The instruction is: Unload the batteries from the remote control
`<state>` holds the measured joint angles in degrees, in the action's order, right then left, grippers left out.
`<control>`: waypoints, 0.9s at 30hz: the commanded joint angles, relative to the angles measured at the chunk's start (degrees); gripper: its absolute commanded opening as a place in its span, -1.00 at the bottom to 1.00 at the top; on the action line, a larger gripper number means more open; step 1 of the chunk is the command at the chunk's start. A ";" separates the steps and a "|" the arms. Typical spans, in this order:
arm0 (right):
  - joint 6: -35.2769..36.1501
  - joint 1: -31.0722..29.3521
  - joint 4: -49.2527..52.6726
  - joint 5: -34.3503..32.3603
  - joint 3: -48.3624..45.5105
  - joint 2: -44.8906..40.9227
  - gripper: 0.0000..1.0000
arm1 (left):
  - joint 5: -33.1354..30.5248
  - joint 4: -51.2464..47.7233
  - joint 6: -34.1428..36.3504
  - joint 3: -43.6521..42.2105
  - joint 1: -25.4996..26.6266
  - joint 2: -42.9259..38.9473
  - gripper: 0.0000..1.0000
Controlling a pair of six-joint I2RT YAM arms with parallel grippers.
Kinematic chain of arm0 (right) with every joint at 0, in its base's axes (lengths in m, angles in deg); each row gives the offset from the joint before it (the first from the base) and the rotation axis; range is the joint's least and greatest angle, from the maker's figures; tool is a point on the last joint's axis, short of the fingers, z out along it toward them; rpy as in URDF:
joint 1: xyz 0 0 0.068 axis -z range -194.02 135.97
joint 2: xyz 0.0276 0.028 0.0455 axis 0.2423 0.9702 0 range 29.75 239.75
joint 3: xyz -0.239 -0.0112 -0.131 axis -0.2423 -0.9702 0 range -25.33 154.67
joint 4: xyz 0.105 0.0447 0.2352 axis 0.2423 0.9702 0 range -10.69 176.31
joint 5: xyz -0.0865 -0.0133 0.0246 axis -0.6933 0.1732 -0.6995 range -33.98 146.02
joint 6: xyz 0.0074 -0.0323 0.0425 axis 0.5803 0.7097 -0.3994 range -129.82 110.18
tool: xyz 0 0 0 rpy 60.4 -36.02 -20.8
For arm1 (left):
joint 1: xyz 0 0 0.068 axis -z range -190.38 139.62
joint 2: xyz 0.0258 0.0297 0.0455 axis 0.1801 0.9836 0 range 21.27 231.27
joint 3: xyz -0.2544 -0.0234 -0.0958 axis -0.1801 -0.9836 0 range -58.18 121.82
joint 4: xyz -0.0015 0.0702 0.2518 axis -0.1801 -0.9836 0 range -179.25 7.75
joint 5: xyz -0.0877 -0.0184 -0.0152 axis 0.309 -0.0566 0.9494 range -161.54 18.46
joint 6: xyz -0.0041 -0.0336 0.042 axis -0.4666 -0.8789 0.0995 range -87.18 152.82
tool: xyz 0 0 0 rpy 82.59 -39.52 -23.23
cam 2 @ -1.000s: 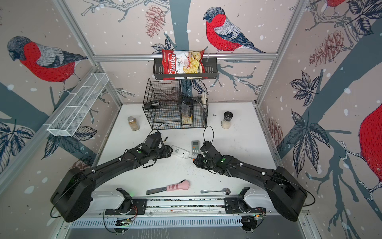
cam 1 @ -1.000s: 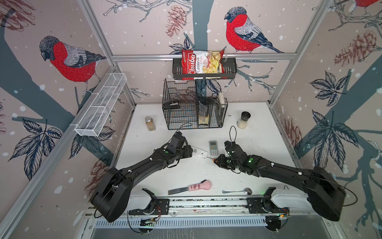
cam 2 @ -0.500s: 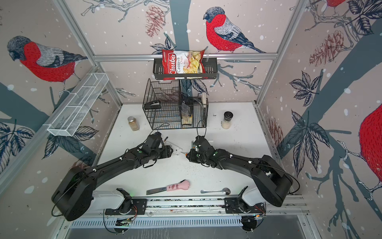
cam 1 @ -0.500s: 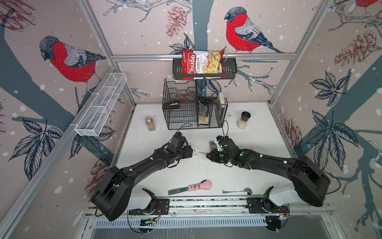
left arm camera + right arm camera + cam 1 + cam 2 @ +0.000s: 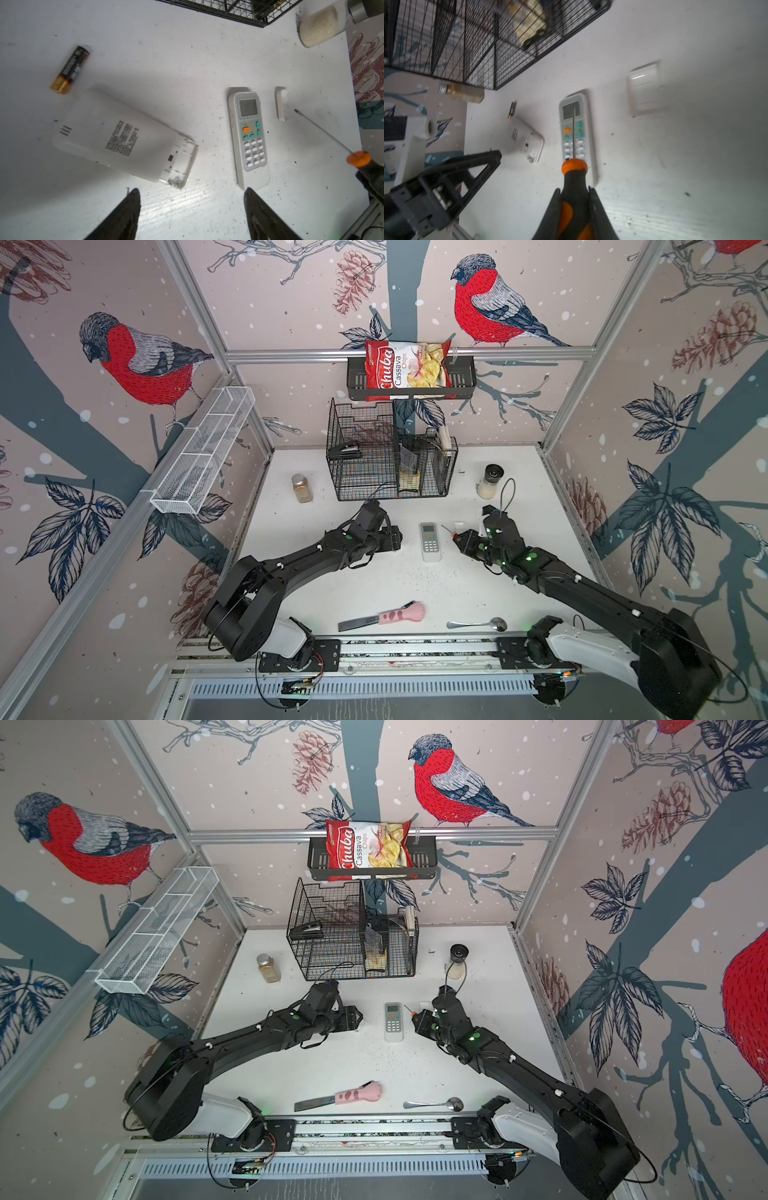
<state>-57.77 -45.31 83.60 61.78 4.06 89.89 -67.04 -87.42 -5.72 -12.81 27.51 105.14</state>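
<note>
My right gripper is going to put the orange-and-black screwdriver down on the table [image 5: 487, 541] [image 5: 718, 104] next to the white battery cover, with its handle close beside the face-up remote.
A white remote control [image 5: 124, 141] lies face down, its battery bay open at one end and showing no battery inside. One of the batteries [image 5: 70, 69], black with a gold end, rests on the table just past the remote's other end. My left gripper [image 5: 191, 193] is open and empty, hovering just short of the open bay; in both top views it [image 5: 395, 539] hides that remote. My right gripper [image 5: 574, 190] is shut on an orange-and-black screwdriver [image 5: 574, 176], whose shaft hangs to the right of a second, face-up remote [image 5: 430, 541].
A white battery cover [image 5: 283, 104] lies beside the face-up remote. A wire basket [image 5: 390, 464] stands behind, with a spice jar [image 5: 302, 488] to its left and a shaker [image 5: 490, 481] to its right. A pink-handled knife [image 5: 386, 616] and a spoon [image 5: 478, 624] lie near the front rail.
My right gripper reached left to the face-down remote with the screwdriver, then drew back to the right. My left gripper's jaws have spread wider.
</note>
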 commanded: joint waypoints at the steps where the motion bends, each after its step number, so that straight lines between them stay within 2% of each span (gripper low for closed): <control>1: -0.34 4.84 -5.76 -1.28 -2.96 -1.67 -0.98 | 0.43 1.43 -0.04 1.16 0.72 1.09 0.56; 5: -1.33 10.40 -8.50 -1.36 -6.58 -2.69 -0.96 | 0.25 1.39 -0.14 1.87 0.96 1.73 0.56; 11: -1.02 14.34 -11.58 -0.40 -10.24 -0.89 -0.85 | 0.34 1.21 0.04 3.04 1.19 3.26 0.56; 16: -0.92 15.03 -12.12 -0.24 -11.28 1.04 -0.77 | 0.42 1.34 0.14 3.67 1.45 4.01 0.56; 22: -1.57 15.03 -11.95 -0.61 -11.96 2.43 -0.52 | 0.28 0.39 0.65 5.11 1.49 5.21 0.57; 27: -2.15 15.03 -11.40 -0.88 -12.17 3.25 -0.42 | 0.38 -0.76 0.83 6.97 1.49 6.95 0.57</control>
<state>-59.43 -30.36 71.49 61.21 -8.05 92.67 -66.89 -87.61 -5.72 -6.78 28.85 111.50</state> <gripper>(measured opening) 0.279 0.783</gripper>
